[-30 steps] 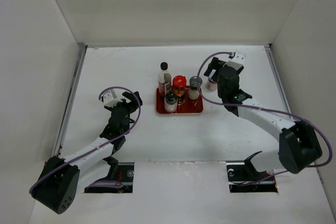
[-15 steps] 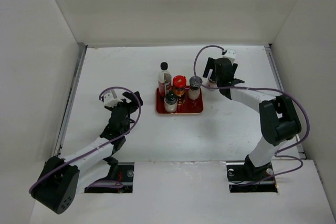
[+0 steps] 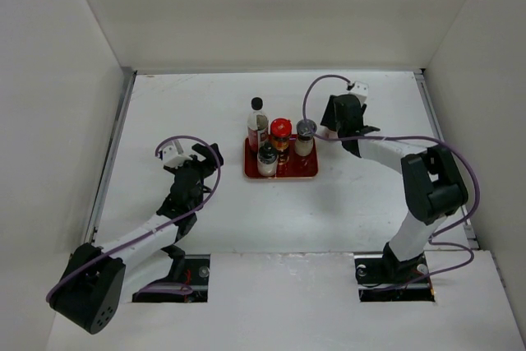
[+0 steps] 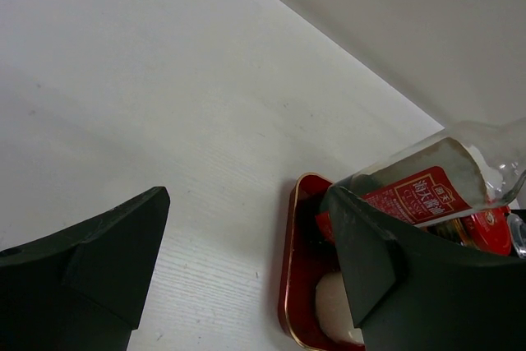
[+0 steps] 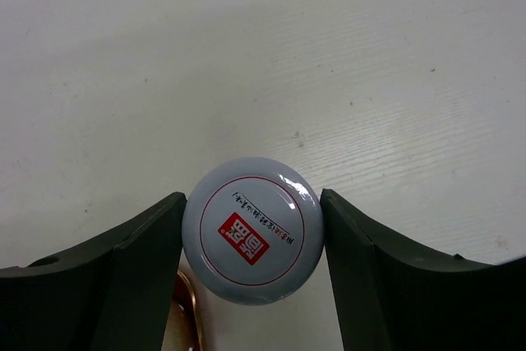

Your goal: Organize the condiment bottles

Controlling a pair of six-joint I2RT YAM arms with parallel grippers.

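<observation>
My right gripper has the pinkish-white-lidded jar, which stands just beside the red tray. It will set the jar down on the red tray [image 3: 292,169] next to the dark-knobbed bottle.
Several condiment bottles stand on the red tray [image 3: 306,173]: a tall black-capped bottle [image 3: 257,121], a red-capped jar [image 3: 280,131], a grey-capped shaker [image 3: 305,134] and a dark-knobbed bottle [image 3: 266,159]. Just right of the tray stands the pinkish-white-lidded jar [image 5: 252,230], seen from above in the right wrist view. My right gripper [image 5: 252,240] is over it, both fingers touching the lid's sides. In the top view that gripper [image 3: 334,117] hides the jar. My left gripper [image 3: 205,157] hangs open left of the tray, nothing between its fingers [image 4: 107,244].
In the left wrist view the tray's near corner [image 4: 289,302] and the tall bottle's red label [image 4: 427,191] lie just beyond my right finger. White walls enclose the table on three sides. The tray's gold rim [image 5: 187,318] shows beside the jar.
My right arm swung in and brought its gripper down over the white-lidded jar, then closed onto its lid. The left arm has not moved.
</observation>
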